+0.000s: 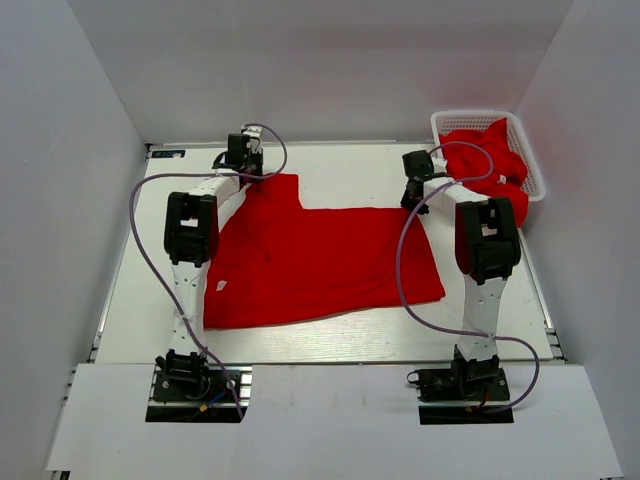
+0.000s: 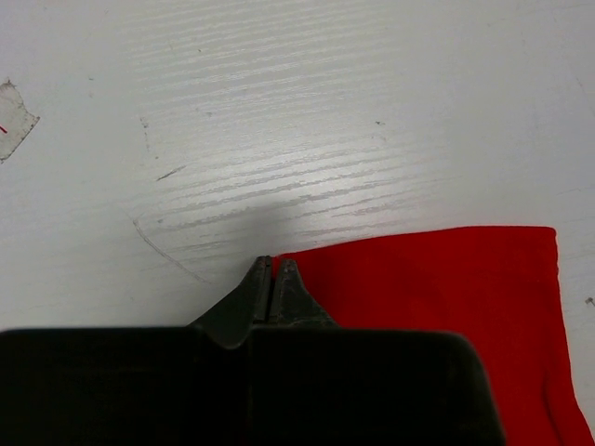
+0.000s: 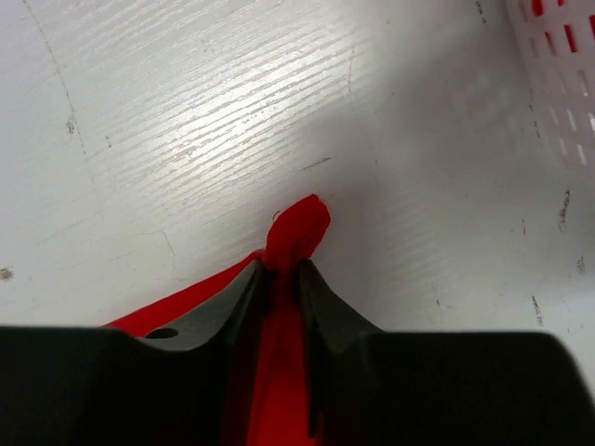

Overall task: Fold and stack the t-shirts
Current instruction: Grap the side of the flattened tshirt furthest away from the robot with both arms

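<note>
My left gripper is holding the red t-shirt's far corner. It will let go of that corner on the shirt's near edge (image 1: 247, 324), close to its white label.
One red t-shirt (image 1: 320, 262) lies spread flat on the white table, with its small white label (image 1: 221, 286) near its left edge. My left gripper (image 1: 243, 168) is at the shirt's far left corner. In the left wrist view its jaws (image 2: 273, 266) are shut, pinching the very corner of the red cloth (image 2: 437, 288). My right gripper (image 1: 412, 196) is at the shirt's far right corner. In the right wrist view it (image 3: 284, 269) is shut on a bunched fold of red cloth (image 3: 299, 223) that sticks out past the tips. More red t-shirts (image 1: 492, 160) lie heaped in the basket.
A white plastic lattice basket (image 1: 470, 118) stands at the back right, close to my right gripper; its wall shows in the right wrist view (image 3: 558, 74). White walls enclose the table on three sides. A scrap of tape (image 2: 14, 116) lies on the table by the left gripper.
</note>
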Motion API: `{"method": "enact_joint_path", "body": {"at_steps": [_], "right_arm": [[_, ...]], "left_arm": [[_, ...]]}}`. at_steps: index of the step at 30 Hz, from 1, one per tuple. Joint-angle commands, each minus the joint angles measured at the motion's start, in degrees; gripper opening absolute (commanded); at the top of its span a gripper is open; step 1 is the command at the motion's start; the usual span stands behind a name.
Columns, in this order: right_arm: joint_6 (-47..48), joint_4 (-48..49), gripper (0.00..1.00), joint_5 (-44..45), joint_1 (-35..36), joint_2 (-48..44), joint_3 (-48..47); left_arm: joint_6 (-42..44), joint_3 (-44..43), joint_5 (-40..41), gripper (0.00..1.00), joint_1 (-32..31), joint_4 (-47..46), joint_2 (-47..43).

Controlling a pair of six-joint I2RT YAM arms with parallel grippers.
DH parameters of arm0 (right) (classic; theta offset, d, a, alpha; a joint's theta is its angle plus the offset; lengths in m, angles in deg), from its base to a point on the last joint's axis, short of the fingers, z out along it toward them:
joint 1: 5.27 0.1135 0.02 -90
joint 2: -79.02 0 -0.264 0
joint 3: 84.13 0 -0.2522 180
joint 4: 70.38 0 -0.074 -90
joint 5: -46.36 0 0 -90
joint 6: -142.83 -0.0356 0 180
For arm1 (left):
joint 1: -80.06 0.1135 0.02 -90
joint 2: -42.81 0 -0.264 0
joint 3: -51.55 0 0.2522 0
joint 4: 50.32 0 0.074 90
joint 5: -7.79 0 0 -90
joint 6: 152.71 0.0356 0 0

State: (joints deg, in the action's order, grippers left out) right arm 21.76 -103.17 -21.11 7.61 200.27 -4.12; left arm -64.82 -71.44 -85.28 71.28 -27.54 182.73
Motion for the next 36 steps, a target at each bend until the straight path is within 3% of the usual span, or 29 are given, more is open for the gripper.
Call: {"method": "enact_joint_path", "body": {"at_steps": [1, 4, 5, 19, 27, 36], "right_arm": [[0.92, 1.10, 0.25, 0.50, -0.05, 0.66, -0.07], [3.11, 3.11, 0.18, 0.60, -0.05, -0.57, 1.16], [3.21, 3.99, 0.00, 0.50, -0.14, -1.01, 1.33], [9.18, 10.15, 0.00, -1.61, 1.00, -8.75, 8.54], [9.71, 11.82, 0.00, -3.44, 1.18, -13.05, 13.19], [9.36, 14.01, 0.00, -3.71, 1.35, -17.71, 18.65]], "left_arm": [[0.62, 0.68, -2.46, 0.00, -0.01, 0.83, -7.55], [0.62, 3.84, -3.08, 0.00, -0.01, -0.84, -11.23], [0.62, 5.42, -3.08, 0.00, -0.01, -1.71, -12.20], [2.99, 21.94, -8.27, 0.00, -0.63, -6.56, -27.85], [1.15, 41.43, -9.74, 0.00, -1.15, -3.57, -46.72], [-6.06, 56.39, -14.33, 0.00, -1.16, -0.40, -62.90]]}}
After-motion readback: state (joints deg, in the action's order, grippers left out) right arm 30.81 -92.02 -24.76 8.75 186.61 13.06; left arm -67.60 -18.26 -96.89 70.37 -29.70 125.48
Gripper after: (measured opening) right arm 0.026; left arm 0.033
